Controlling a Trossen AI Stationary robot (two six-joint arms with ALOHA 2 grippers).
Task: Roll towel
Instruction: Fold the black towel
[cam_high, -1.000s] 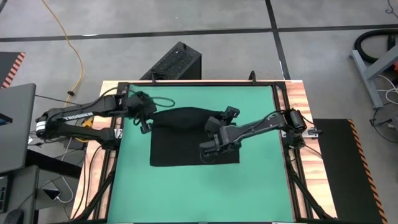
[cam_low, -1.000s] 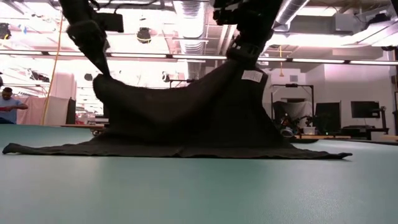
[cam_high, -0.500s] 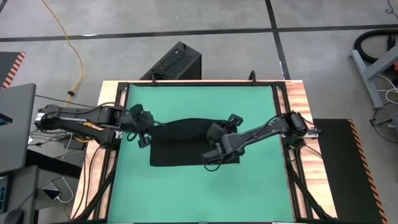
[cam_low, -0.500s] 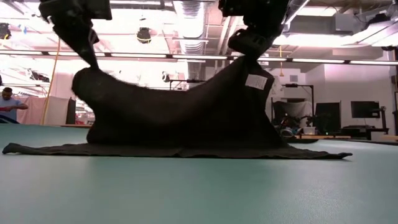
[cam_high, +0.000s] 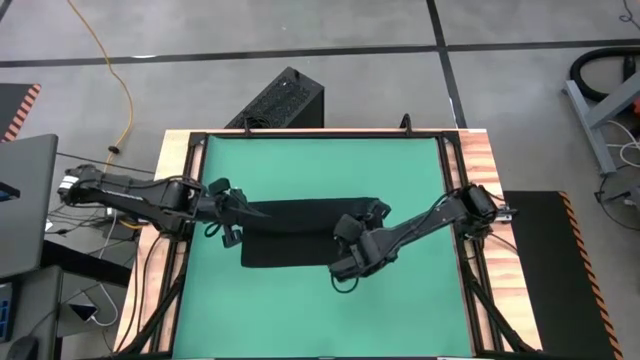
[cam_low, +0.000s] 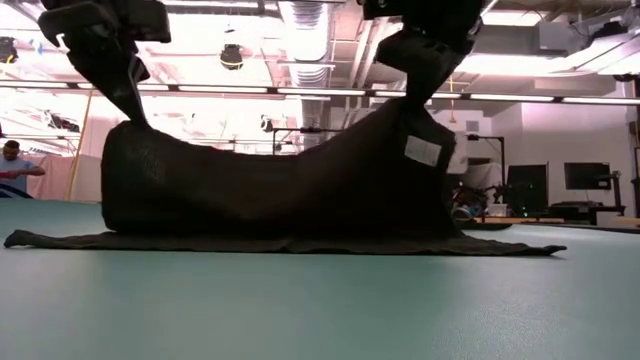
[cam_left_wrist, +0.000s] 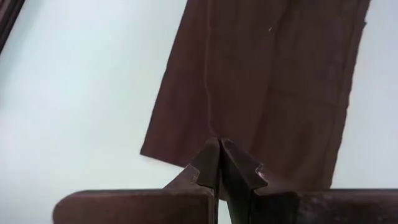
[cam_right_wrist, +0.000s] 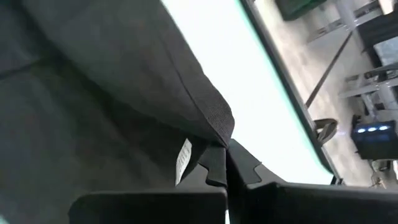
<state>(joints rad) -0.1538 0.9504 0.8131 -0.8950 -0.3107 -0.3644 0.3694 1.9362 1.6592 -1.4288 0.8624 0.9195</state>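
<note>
The robot's left gripper needs to release the raised towel corner over the towel's flat near edge (cam_high: 267, 264) (cam_left_wrist: 331, 144), toward the laptop side.
The black towel (cam_high: 300, 225) lies on the green mat (cam_high: 300, 160), its near part flat on the mat (cam_low: 280, 243) and its far edge raised like a tent (cam_low: 280, 180). My left gripper (cam_low: 128, 112) is shut on the raised left corner. My right gripper (cam_low: 410, 92) is shut on the raised right corner, just above the small white tag (cam_low: 423, 150). In the high view both grippers (cam_high: 238, 210) (cam_high: 372, 215) stand over the towel's far half. My left gripper pinches the towel's raised far-left corner (cam_low: 130, 124) between its two shut fingers, coming slanting down from above. The cloth hangs below the fingers and slopes to the flat part on the mat. My right gripper pinches the raised far-right corner (cam_right_wrist: 219, 129) between its shut fingers, beside the white tag (cam_right_wrist: 183, 158), slanting down from above. The edge sags between the two holds; the near part stays on the mat.
Wooden strips and black rails (cam_high: 455, 170) frame the mat. A black box (cam_high: 280, 100) stands on the floor beyond the far edge and a laptop (cam_high: 25, 200) at the left. Bare mat (cam_high: 320, 310) lies near the front edge. A person (cam_low: 12, 165) shows far off.
Both grippers, still shut, have carried the towel's far edge toward the table's near edge and a little down. The raised cloth now stands over the flat near part, which has stayed put. The left corner has also gone toward the towel's left end.
</note>
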